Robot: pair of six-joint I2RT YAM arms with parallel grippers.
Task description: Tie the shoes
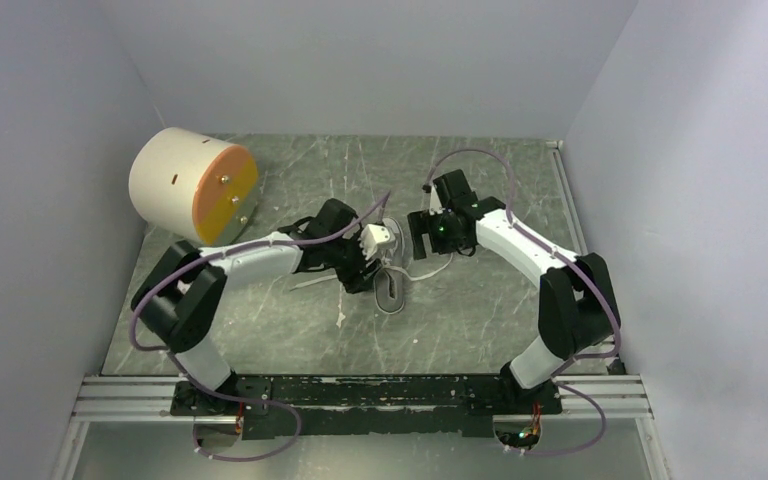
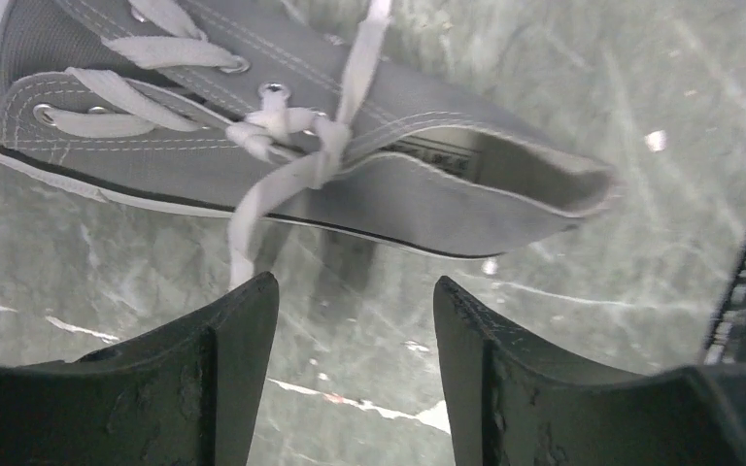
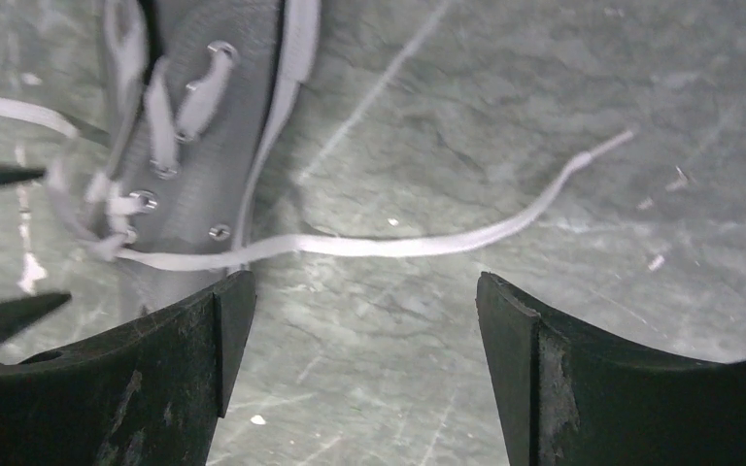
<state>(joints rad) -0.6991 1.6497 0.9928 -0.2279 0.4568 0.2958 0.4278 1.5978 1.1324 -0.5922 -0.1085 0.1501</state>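
Next, my left gripper moves toward the toe cap and grips the lace (image 2: 267,199) near the knot, as the lace is hanging by that gripper's toe-side finger.
A small grey canvas sneaker (image 1: 392,283) with a white toe cap lies on the table between my two arms. In the left wrist view the sneaker (image 2: 282,165) lies across the top, its white laces (image 2: 287,146) crossed in a first knot near the top eyelets. One lace end hangs over the sole towards my left gripper (image 2: 355,291), which is open and empty just short of the shoe. In the right wrist view the sneaker (image 3: 199,146) is at upper left and a loose lace end (image 3: 427,238) trails right across the table. My right gripper (image 3: 364,291) is open and empty beside it.
A cream cylinder with an orange end face (image 1: 192,183) lies at the back left. The table is grey-green marbled stone (image 1: 480,320) with white enclosure walls on three sides. A metal rail (image 1: 360,395) runs along the near edge.
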